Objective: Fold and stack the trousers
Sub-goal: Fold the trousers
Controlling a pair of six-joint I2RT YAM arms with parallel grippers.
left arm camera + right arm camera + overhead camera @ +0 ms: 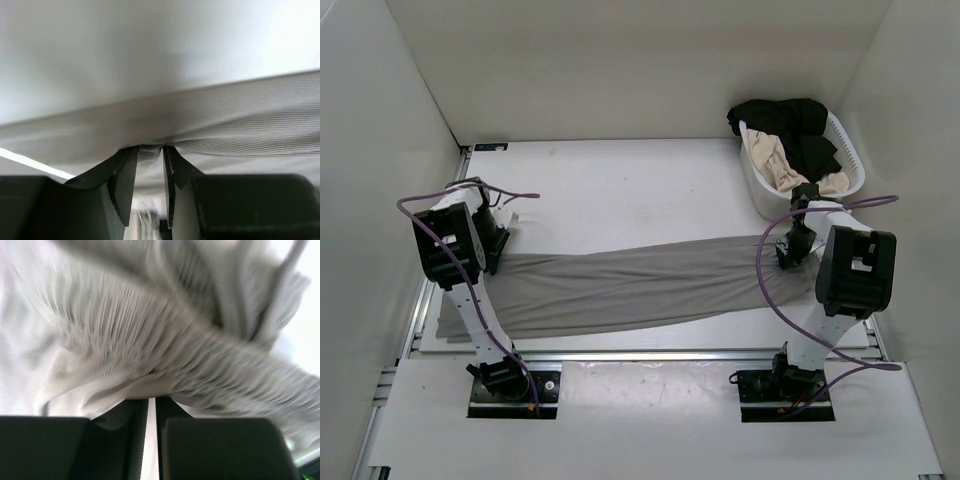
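The grey trousers are slanted, so my left gripper needs to move their left end outward to straighten them; my right gripper should open, pinch the waist's edge (200, 322) and then fold it over to the left.
The grey trousers (630, 285) lie stretched across the white table from left to right. My left gripper (500, 248) is at their left end, shut on the fabric's far edge; in the left wrist view the ribbed cloth (210, 125) is pinched between the fingertips (127, 155). My right gripper (790, 252) is at their right end, shut on the gathered waist; in the right wrist view the bunched fabric (165, 340) sits over the nearly closed fingers (131, 415).
A white basket (760, 185) stands at the back right holding a black garment (790, 125) and a beige garment (785, 165). The right arm's purple cable (765, 285) loops over the trousers' right end. White walls enclose the table.
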